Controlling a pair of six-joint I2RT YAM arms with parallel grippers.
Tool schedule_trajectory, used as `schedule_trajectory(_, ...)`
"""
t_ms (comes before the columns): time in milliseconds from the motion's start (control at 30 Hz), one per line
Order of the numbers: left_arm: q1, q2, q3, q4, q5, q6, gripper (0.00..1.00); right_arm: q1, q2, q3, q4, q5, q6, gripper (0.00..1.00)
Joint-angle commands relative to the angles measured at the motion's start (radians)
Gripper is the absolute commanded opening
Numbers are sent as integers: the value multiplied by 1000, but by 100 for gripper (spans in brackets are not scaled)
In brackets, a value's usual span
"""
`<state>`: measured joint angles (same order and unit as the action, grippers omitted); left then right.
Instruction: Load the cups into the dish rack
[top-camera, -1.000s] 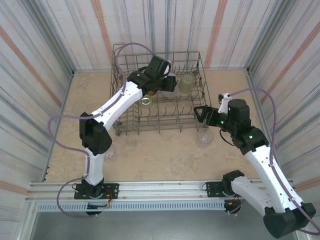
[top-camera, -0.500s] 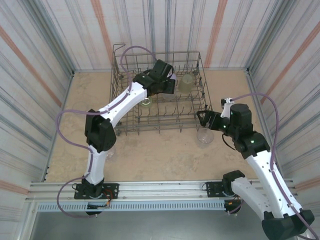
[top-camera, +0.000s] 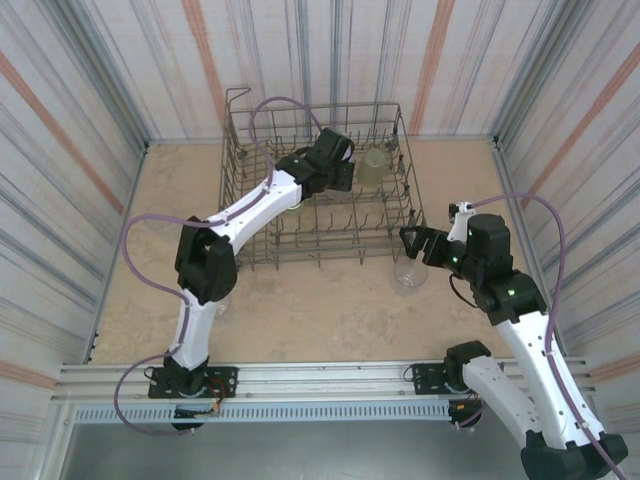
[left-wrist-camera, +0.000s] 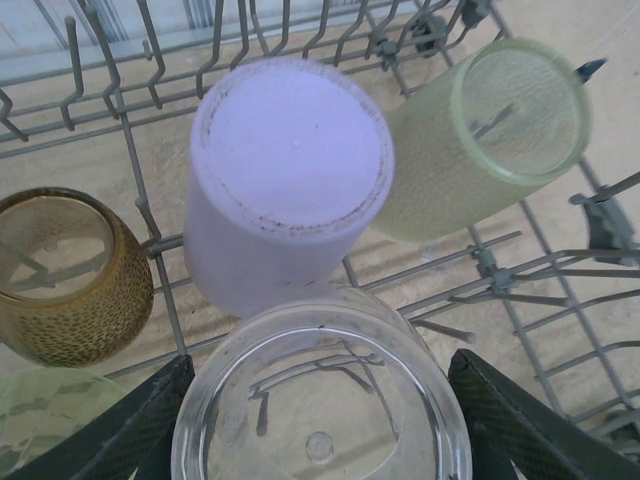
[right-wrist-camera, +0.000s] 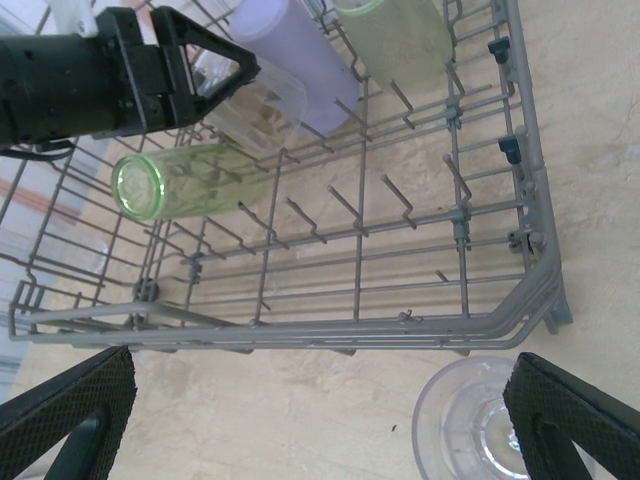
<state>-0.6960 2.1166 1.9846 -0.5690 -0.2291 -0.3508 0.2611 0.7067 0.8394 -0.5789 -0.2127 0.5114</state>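
The robot's left gripper needs to release the clear cup on the rack wires (top-camera: 339, 190) (left-wrist-camera: 335, 385) in front of the lavender cup.
My left gripper (left-wrist-camera: 320, 372) is shut on a clear cup (left-wrist-camera: 320, 400), held base toward the camera over the back of the dish rack (top-camera: 232, 200). Just beyond it, a lavender cup (left-wrist-camera: 290, 170) and a yellow-green cup (left-wrist-camera: 490, 130) stand upside down on the tines. An amber cup (left-wrist-camera: 65, 275) sits to the left, and a green cup (right-wrist-camera: 185, 180) stands upside down. My right gripper (right-wrist-camera: 322, 400) hangs wide open over the table by the rack's front right corner. Another clear cup (right-wrist-camera: 470, 425) stands on the table close to its right finger.
The rack's front rim (right-wrist-camera: 300, 330) runs across just ahead of the right gripper. In the top view the clear cup (top-camera: 410, 272) on the table stands just outside the rack's right front corner. Striped walls close in the table on three sides.
The left arm has lowered the clear cup, keeping it over the back of the rack. The right arm has shifted slightly rightward, its jaws still wide.
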Motion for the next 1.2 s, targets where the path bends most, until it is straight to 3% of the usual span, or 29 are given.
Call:
schedule_trajectory(0,-3,25,-19,28,-30,22,0,-8,-13,0,-30,-7,-20,99)
schedule_trajectory(567,-4,90,-79,134,-59,51,0,-8,-12,-12,-33,-6,3,99)
schedule_trajectory(633,-3,92,-85,143,-59,48,4,-8,-1,-8,-30,-13,11,99)
schedule_trajectory(767,-3,81,-97,150,-47,49,19,-8,8,1,-29,-20,22,99)
schedule_trajectory(867,-3,48,-114,155,-25,38,47,-9,5,4,-29,-19,32,99)
schedule_trajectory(967,-3,4,-159,197,-12,32,64,-8,2,8,-29,-18,41,99)
schedule_trajectory(1000,-3,-7,-170,208,-8,34,76,-9,2,10,-31,-19,41,99)
schedule_trajectory(1033,-3,-15,-191,231,-2,42,97,-8,2,16,-35,-18,40,99)
schedule_trajectory(1167,-5,-71,-255,285,-6,42,99,-8,8,41,-45,-19,40,99)
